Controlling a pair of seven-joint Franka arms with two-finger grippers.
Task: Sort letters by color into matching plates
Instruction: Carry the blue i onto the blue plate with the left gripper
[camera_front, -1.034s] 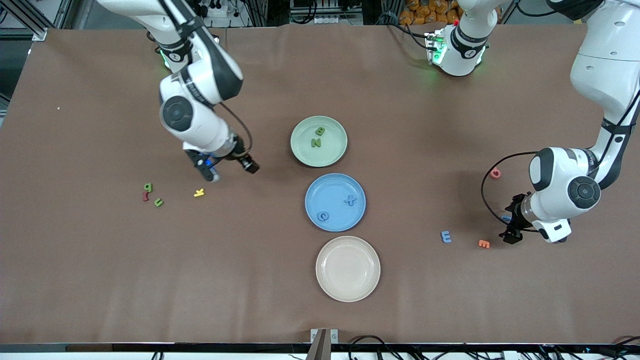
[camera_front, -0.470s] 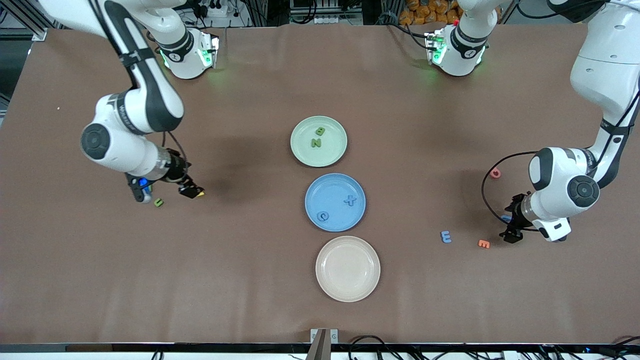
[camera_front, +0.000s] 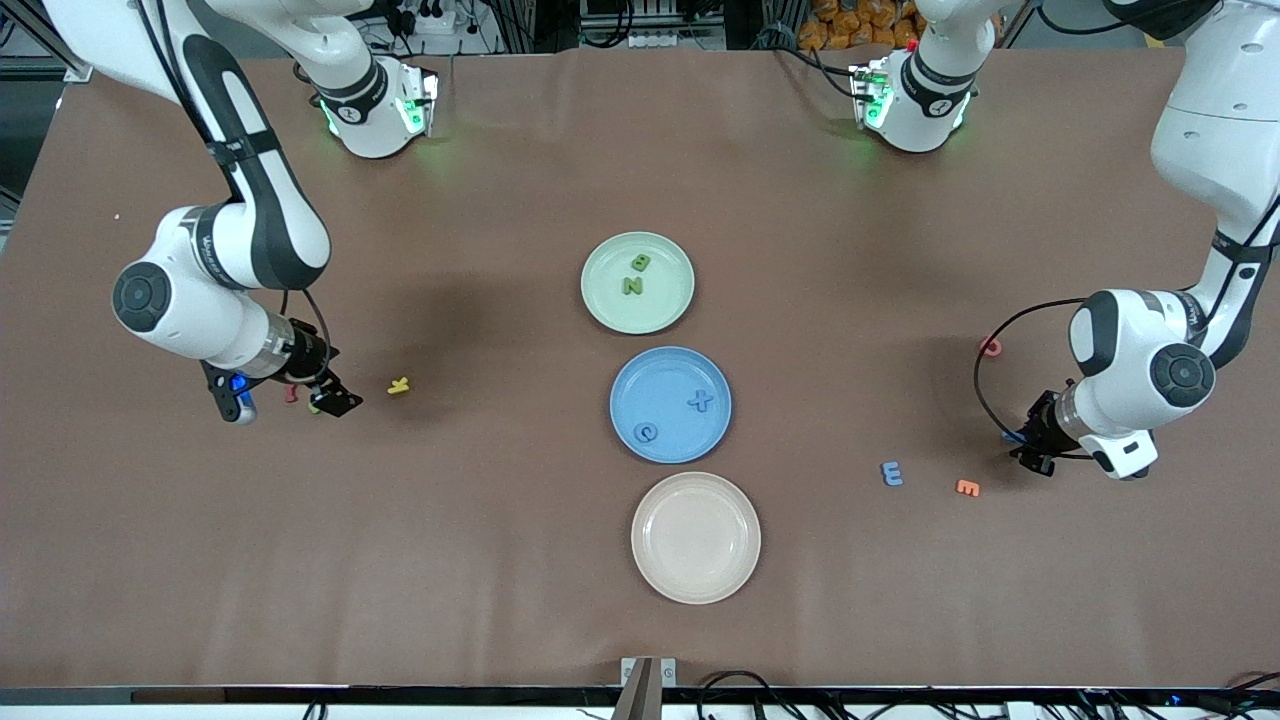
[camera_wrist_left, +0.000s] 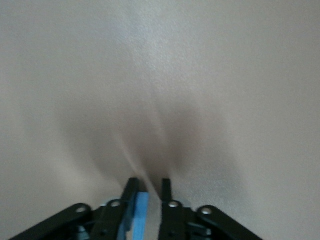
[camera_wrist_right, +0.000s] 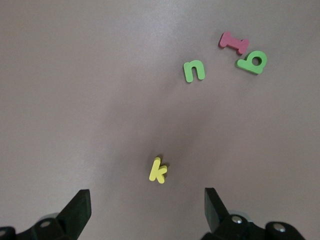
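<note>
Next, my right gripper closes across the legs of the green u (camera_front: 314, 409) (camera_wrist_right: 194, 73), which is the green letter nearest the yellow k.
The pale green plate (camera_front: 662, 306) holds two green letters (camera_front: 636, 275). The blue plate (camera_front: 668, 382) holds two blue letters (camera_front: 701, 401). My left gripper (camera_front: 1018, 440) (camera_wrist_left: 148, 182) is low at the left arm's end of the table, closing on a blue letter (camera_wrist_left: 142, 210) that lies against one finger. Another blue letter (camera_front: 891, 472) lies on the table nearby. My right gripper (camera_front: 238, 400) (camera_wrist_right: 146, 195) hangs open and empty over the right arm's end. Below it lie a green u (camera_wrist_right: 194, 70) and a green b (camera_wrist_right: 253, 62).
A beige plate (camera_front: 695, 578) sits nearest the front camera. A yellow k (camera_front: 399, 385) (camera_wrist_right: 158, 170) and a red I (camera_wrist_right: 233, 43) lie by the green letters. An orange E (camera_front: 967, 487) and a red letter (camera_front: 991, 346) lie near the left gripper.
My right arm has swung from beside the green plate to over the letter cluster at its own end, its jaws opening wider. My left gripper is closing on the blue letter.
</note>
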